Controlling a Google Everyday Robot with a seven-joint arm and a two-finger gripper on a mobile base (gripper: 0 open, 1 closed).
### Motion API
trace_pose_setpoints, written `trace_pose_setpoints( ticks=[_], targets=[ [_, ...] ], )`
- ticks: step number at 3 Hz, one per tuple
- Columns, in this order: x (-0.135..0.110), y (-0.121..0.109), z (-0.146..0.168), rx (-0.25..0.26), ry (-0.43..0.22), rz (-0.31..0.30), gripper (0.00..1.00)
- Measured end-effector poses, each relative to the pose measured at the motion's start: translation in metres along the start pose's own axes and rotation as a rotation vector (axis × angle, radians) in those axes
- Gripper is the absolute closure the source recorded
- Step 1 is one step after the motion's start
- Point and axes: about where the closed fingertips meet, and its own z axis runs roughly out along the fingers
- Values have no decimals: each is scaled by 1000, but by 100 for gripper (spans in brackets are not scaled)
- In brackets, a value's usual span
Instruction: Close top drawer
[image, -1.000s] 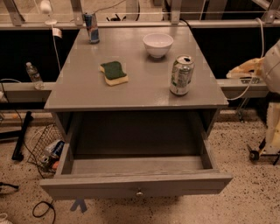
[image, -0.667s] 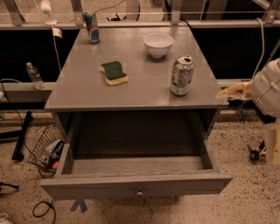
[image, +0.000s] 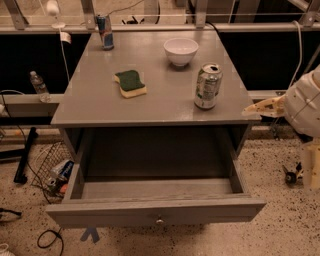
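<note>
My gripper needs to push against the front panel (image: 210, 211) of the top drawer, between the drawer's knob and the drawer's end on the side of the soda can.
The top drawer (image: 155, 214) of the grey cabinet is pulled far out toward the camera. Its plain front panel is low in the view, with a small round metal knob (image: 159, 220) at its centre. The inside of the drawer is bare. My gripper (image: 252, 111) is pale and reaches in from the right edge of the view. It hovers beside the cabinet's right front corner, at about the height of the top, well above and to the right of the drawer front. It holds nothing that shows.
On the cabinet top (image: 95, 107) stand a soda can (image: 207, 86), a white bowl (image: 180, 51), a green and yellow sponge (image: 130, 83) and a blue can (image: 104, 31). A wire basket (image: 47, 167), cables and a water bottle (image: 38, 85) are at the left.
My gripper and arm have moved left and down, closer to the cabinet's right front corner. The drawer and the things on top have not moved.
</note>
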Motion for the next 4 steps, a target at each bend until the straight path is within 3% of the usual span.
trace_pose_setpoints(
  ticks=[1,2,3,4],
  targets=[
    [-6,0,6,-5,41,-99,0],
    [1,19,44,-106,65,-278,0],
    [12,42,94,-258,56,-458,0],
    [23,65,146,-394,-3,-639,0]
  ],
)
